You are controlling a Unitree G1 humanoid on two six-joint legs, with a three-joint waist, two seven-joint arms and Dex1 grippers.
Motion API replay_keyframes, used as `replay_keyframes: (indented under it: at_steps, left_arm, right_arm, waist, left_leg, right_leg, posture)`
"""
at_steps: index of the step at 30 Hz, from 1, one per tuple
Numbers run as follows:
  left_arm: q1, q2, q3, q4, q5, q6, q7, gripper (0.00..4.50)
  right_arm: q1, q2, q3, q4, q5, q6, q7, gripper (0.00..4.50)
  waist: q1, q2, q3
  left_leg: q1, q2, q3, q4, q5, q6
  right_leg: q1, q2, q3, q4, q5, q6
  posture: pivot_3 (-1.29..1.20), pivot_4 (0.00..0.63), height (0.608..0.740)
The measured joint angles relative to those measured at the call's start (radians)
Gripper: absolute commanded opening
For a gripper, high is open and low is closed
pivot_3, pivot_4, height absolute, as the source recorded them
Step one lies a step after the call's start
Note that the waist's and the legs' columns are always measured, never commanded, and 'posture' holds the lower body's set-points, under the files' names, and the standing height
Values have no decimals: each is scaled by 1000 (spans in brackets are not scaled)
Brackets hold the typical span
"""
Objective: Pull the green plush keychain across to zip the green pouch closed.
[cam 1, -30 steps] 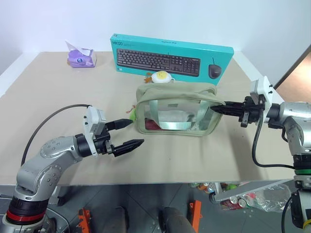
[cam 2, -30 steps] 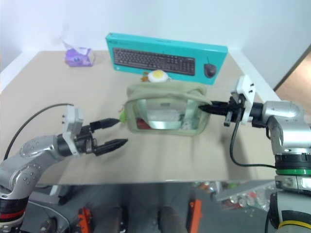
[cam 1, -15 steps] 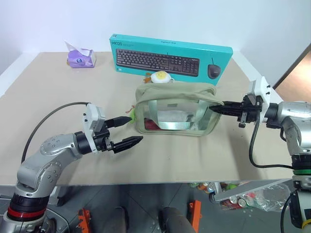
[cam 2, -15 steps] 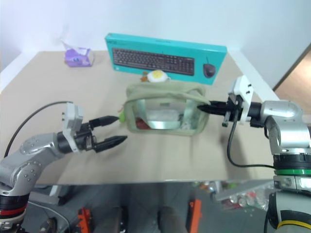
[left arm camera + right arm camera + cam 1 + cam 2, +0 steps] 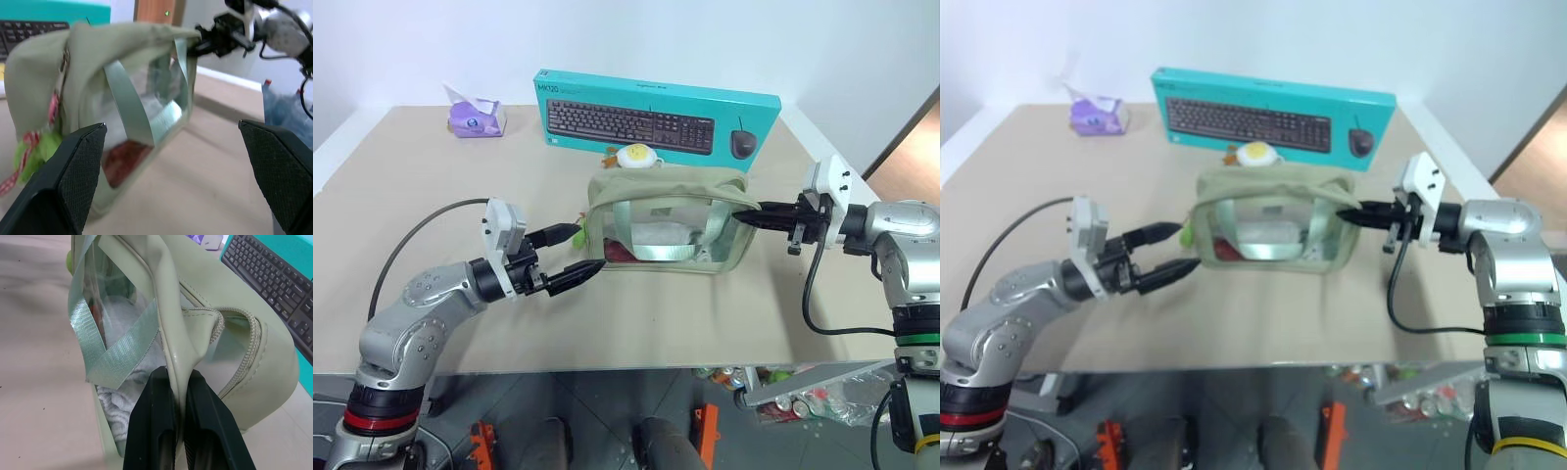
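The green pouch's rim buckles beside my right gripper's fingers, so my right gripper needs to retake the fabric tab (image 5: 179, 377) and draw the pouch's rim taut before zipping.
The green pouch (image 5: 666, 220) stands on the table with its zipper open along the top. The green plush keychain (image 5: 34, 149) hangs at the pouch's left end (image 5: 578, 238). My left gripper (image 5: 584, 249) is open at that end, with its upper finger beside the keychain and its lower finger in front of the pouch's bottom corner, and it holds nothing. My right gripper (image 5: 178, 377) is shut on the fabric tab at the pouch's right end (image 5: 751, 217), holding that end up.
A teal keyboard box (image 5: 656, 108) stands behind the pouch, with a fried-egg plush (image 5: 637, 155) between them. A purple tissue pack (image 5: 475, 117) sits at the back left. The table's front edge (image 5: 607, 370) runs below my arms.
My left gripper has crept slightly closer to the pouch's left end, still open. The right gripper keeps its grip on the right end, and the pouch has not moved.
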Motion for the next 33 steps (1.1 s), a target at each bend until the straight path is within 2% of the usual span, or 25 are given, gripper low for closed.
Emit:
replay_keyframes:
  at_steps: [13, 20, 23, 27, 30, 33]
  left_arm:
    - [0, 0, -10, 8, 12, 0, -8, 4500]
    - [0, -1, -12, 8, 18, 0, -10, 4500]
    - [0, -1, -16, 8, 20, -1, -10, 4500]
    - [0, -4, -22, 9, 21, -1, -13, 4500]
    - [0, -4, -22, 9, 23, -3, -17, 4500]
    - [0, -4, -22, 13, 32, -7, -28, 4500]
  right_arm:
    - [29, -12, -9, -59, 51, 144, 10, 4489]
    - [33, -13, -34, -80, 57, 122, -26, 4489]
    - [38, -12, -49, -84, 59, 97, -25, 3725]
    - [51, -12, -52, -92, 74, 97, -18, 2225]
    - [55, -12, -52, -94, 84, 99, -18, 1313]
    - [55, -12, -52, -94, 86, 102, -18, 127]
  waist:
    - [2, 0, 0]
    - [2, 0, 0]
    - [2, 0, 0]
    - [2, 0, 0]
    - [2, 0, 0]
    - [2, 0, 0]
  left_leg:
    - [0, 0, 0, 0, 0, 0]
    - [0, 0, 0, 0, 0, 0]
    - [-1, -1, 0, 0, 0, 0]
    - [-1, -1, 0, 0, 0, 0]
    - [0, 0, 0, 0, 0, 0]
    - [-1, -1, 0, 0, 0, 0]
  right_leg:
    - [0, 0, 0, 0, 0, 0]
    - [0, 0, 0, 0, 0, 1]
    - [0, 0, 0, 0, -1, 1]
    - [0, 0, 0, 0, -1, 1]
    - [0, 0, 0, 0, -1, 1]
    - [0, 0, 0, 0, -1, 1]
  posture:
    - [0, 150, 740]
    - [0, 150, 740]
    - [0, 150, 740]
    - [0, 150, 740]
    - [0, 150, 740]
    - [0, 150, 740]
